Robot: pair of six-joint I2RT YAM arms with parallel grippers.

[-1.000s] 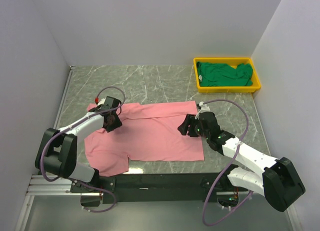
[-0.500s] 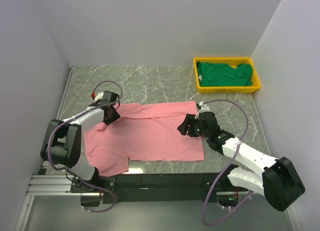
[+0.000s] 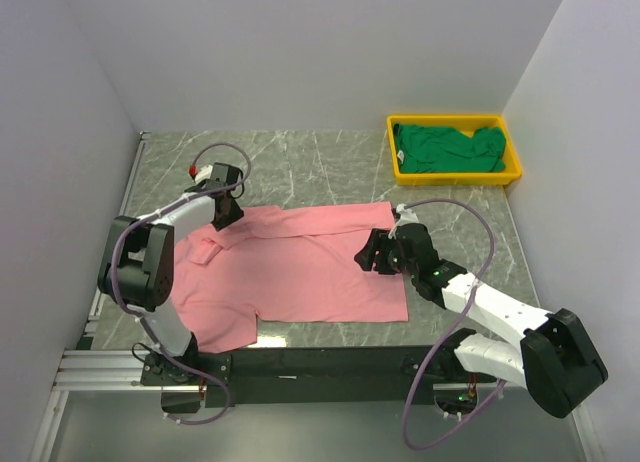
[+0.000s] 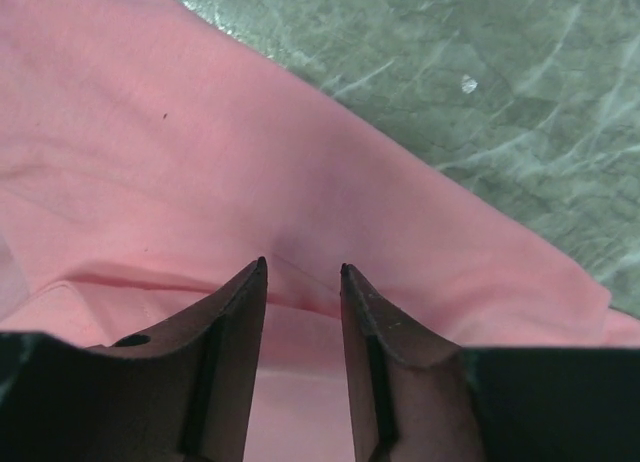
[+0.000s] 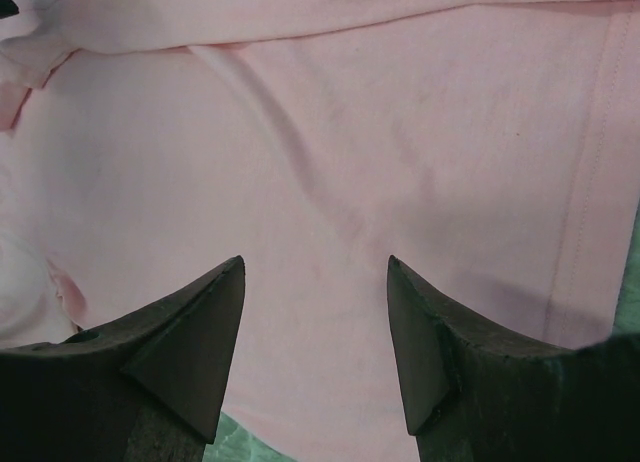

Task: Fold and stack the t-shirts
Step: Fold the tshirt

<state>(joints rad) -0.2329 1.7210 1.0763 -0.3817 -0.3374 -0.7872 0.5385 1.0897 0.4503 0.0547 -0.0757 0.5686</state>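
Note:
Next, I take the sleeve's end [image 3: 202, 257] with my left gripper and draw it across the shirt's body, since the folded-over sleeve lies crooked toward the pink t-shirt's collar end.
The pink t-shirt [image 3: 300, 272] lies spread flat on the marble table, its collar end to the left. My left gripper [image 3: 222, 217] is low over its far left corner. In the left wrist view [image 4: 302, 268] the jaws stand a little apart over a soft crease of pink cloth [image 4: 200, 162], near the shirt's far edge. My right gripper [image 3: 366, 254] hovers over the shirt's right part. In the right wrist view [image 5: 315, 267] the jaws are part open above flat pink cloth [image 5: 400, 132], the hem at the right. The dark green t-shirt [image 3: 448, 149] lies crumpled in the tray.
A yellow tray [image 3: 455, 120] stands at the far right corner of the table [image 3: 300, 162]. White walls close in the left, back and right sides. Bare marble [image 4: 480, 82] shows just beyond the shirt's far edge.
My left gripper has moved toward the far edge of the pink shirt, from over the collar area to its far left corner. The right arm has stayed put.

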